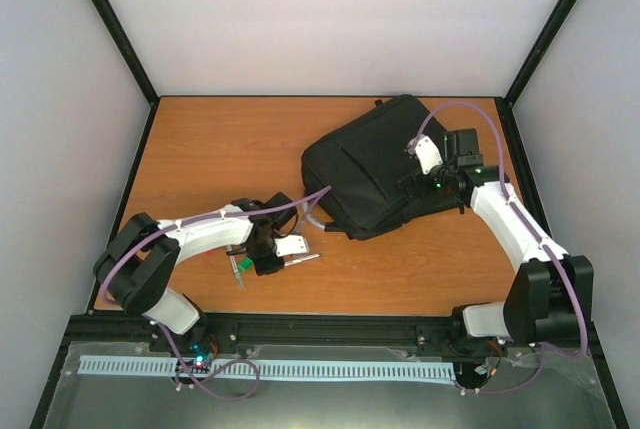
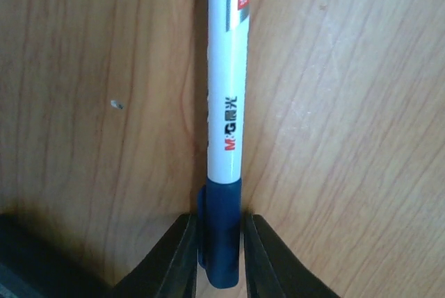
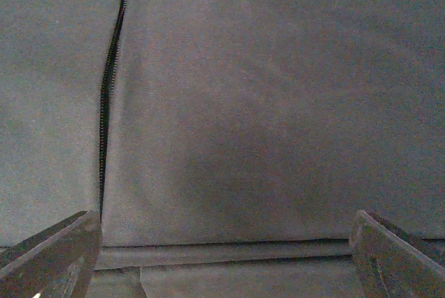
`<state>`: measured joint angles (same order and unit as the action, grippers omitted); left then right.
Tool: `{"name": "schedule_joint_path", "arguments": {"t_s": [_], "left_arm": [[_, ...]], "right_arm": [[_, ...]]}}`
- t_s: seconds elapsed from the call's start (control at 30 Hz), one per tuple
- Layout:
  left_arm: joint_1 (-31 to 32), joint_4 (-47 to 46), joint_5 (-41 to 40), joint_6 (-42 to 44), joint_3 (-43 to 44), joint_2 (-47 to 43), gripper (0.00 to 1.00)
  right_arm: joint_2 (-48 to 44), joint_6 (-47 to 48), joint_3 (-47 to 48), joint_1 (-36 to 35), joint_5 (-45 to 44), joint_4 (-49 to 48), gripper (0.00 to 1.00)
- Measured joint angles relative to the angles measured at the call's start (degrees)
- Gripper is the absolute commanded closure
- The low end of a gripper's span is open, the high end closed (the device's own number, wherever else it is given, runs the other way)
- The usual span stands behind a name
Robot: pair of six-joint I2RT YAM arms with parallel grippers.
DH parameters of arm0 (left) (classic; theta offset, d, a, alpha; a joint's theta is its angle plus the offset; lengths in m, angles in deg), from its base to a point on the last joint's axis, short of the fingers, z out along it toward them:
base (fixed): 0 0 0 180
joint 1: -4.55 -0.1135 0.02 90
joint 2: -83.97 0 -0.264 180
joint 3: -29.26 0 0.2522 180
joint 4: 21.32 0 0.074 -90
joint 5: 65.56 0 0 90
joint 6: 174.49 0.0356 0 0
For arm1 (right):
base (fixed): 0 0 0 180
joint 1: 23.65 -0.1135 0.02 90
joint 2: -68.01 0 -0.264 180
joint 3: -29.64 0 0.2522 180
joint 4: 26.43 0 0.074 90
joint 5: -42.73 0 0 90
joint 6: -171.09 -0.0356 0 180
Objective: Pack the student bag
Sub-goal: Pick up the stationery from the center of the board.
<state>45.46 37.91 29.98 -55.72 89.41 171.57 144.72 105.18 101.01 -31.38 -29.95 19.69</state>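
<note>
My left gripper is at the end of the pen's blue cap; it should open and grip where the cap meets the pen's white body [image 2: 224, 182] before lifting.
The student bag [image 1: 370, 164] is a large black backpack lying at the back right of the table. My right gripper [image 1: 428, 181] is over its right part, jaws wide open; the right wrist view shows only grey-black fabric [image 3: 264, 103] and a zipper line [image 3: 108, 96] between the spread fingers [image 3: 55, 253]. My left gripper [image 1: 268, 254] is down at the table front left. In the left wrist view its jaws [image 2: 219, 225] are closed against the blue cap of a white pen [image 2: 228, 89] that lies on the wood. The pen also shows in the top view [image 1: 303, 260].
A small green and white item [image 1: 240, 271] lies on the table just left of the left gripper. A grey loop of the bag [image 1: 318, 221] sticks out toward the left arm. Black frame posts and white walls enclose the table.
</note>
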Motion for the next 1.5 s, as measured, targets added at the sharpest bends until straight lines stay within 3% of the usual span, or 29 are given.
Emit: {"name": "schedule_joint_path", "arguments": {"t_s": [0.23,0.4,0.77,1.13,1.5], "left_arm": [[-0.44,0.72,-1.11,0.87,0.57,0.59,0.64],[-0.46,0.52,-0.96,1.42,2.93,2.99,0.62],[-0.07,-0.94,1.62,1.55,9.84,9.60,0.69],[0.09,-1.46,1.38,0.48,10.54,10.29,0.84],[-1.75,4.85,6.62,0.39,14.08,7.82,0.90]], "right_arm": [[1.20,-0.39,0.11,0.00,1.86,-0.13,0.01],[2.01,-0.96,1.05,0.00,2.47,-0.28,0.01],[2.12,-1.05,2.03,0.00,2.91,-0.44,0.01],[0.83,-1.05,0.94,0.00,2.93,-0.42,0.01],[2.36,2.12,6.49,-0.39,1.84,2.10,0.17]]}}
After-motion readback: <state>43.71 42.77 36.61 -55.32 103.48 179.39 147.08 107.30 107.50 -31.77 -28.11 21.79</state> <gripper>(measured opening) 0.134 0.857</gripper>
